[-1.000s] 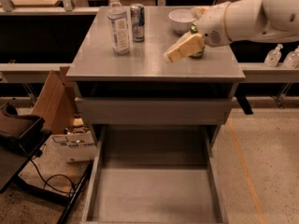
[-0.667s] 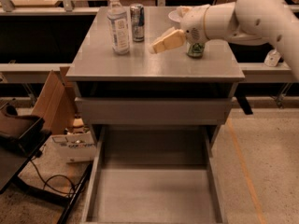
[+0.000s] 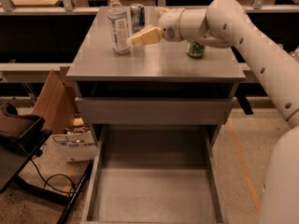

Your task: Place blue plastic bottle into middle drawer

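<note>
I will next move my gripper to the upper part [image 3: 117, 17] of the plastic bottle, just below its white cap, and close it there.
The plastic bottle [image 3: 118, 24], clear with a white cap and pale label, stands upright at the back left of the grey cabinet top [image 3: 154, 64]. My gripper [image 3: 134, 40] reaches in from the right, just above the top, with its tip right beside the bottle's lower right side. I cannot tell whether it touches the bottle. The middle drawer [image 3: 154, 195] is pulled out wide open below, with a bare floor and nothing in it.
A slim silver-blue can [image 3: 137, 13] stands just behind the gripper, next to the bottle. A green can [image 3: 196, 49] stands under my forearm. A flat drawer-front panel [image 3: 154, 111] sits above the open drawer. A cardboard box [image 3: 49, 97], a white carton [image 3: 74, 146] and cables lie on the floor at the left.
My arm has swept left across the cabinet top, from near the green can to right beside the bottle. The bottle, cans and drawer have not moved.
</note>
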### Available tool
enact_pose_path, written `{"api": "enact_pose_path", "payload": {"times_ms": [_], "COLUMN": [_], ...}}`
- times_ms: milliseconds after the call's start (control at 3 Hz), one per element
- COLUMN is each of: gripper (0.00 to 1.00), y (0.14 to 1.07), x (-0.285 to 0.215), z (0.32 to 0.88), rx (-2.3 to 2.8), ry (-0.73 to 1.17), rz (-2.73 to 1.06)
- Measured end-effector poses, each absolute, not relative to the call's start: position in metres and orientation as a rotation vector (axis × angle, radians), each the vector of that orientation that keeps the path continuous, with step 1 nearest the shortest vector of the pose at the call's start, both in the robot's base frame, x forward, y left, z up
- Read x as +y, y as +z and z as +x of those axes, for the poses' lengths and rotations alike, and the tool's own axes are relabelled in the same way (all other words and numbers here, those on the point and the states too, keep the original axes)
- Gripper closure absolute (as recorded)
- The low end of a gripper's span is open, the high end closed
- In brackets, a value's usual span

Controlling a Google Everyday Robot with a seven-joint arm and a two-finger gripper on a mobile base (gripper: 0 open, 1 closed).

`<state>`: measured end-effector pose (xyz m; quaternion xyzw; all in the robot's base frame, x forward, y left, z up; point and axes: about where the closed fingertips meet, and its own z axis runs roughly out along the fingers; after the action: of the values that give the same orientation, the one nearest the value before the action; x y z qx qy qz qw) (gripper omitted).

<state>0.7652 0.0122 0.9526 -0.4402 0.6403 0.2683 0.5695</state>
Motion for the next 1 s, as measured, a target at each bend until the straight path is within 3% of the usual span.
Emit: {"api": "enact_pose_path", "payload": {"times_ms": [1000], "gripper": [0.0], "y": [0.967], "x": [0.087], "z": [0.797], "rx": [1.437], "ry": [0.733], "rz": [-1.018]}}
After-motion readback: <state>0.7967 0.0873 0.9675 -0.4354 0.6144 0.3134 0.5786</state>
